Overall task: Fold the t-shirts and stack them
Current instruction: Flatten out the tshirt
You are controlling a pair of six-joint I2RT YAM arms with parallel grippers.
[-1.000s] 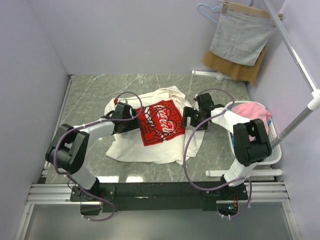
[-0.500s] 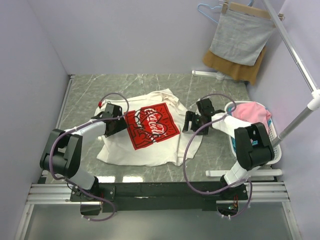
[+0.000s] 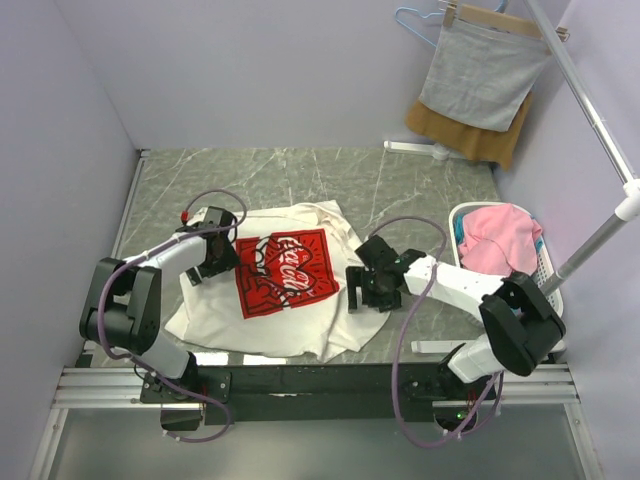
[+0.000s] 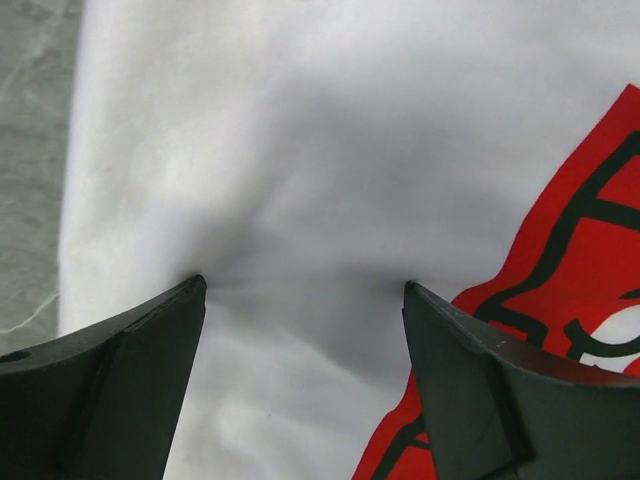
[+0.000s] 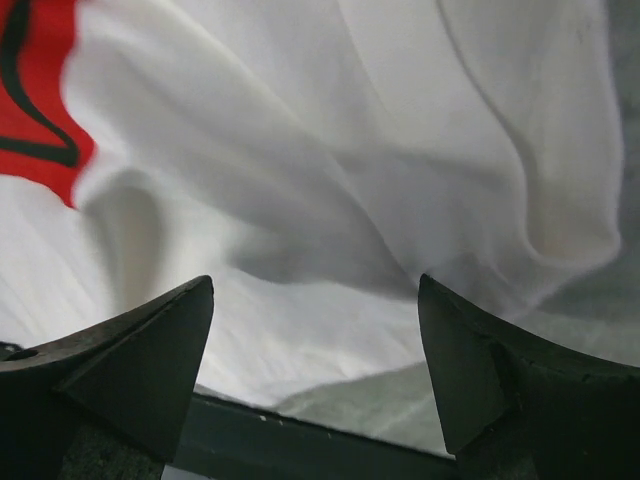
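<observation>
The white t-shirt's bottom hem has a far corner (image 3: 204,213) beyond the red print. My left gripper goes there next and closes on it.
One white t-shirt (image 3: 300,322) lies spread on the grey marble table, chest up, with its red square print (image 3: 283,272) in the middle. My left gripper (image 3: 213,256) rests on the shirt's left part, open, its fingertips pressed onto white cloth beside the print (image 4: 590,260). In the left wrist view the left gripper (image 4: 300,285) has only flat cloth between its fingers. My right gripper (image 3: 358,285) sits at the shirt's right edge, open. In the right wrist view the right gripper (image 5: 315,285) straddles rumpled white cloth (image 5: 330,180) near the table's front edge.
A white laundry basket (image 3: 549,291) holding pink cloth (image 3: 497,238) stands at the right. A grey cloth (image 3: 482,75) and a mustard-brown cloth (image 3: 468,135) hang at the back right. A slanted white pole (image 3: 600,240) crosses the right side. The black rail (image 3: 300,380) borders the near edge.
The t-shirt has slid toward the near left and lies flatter. Both grippers moved with it, the right one furthest, toward the front edge.
</observation>
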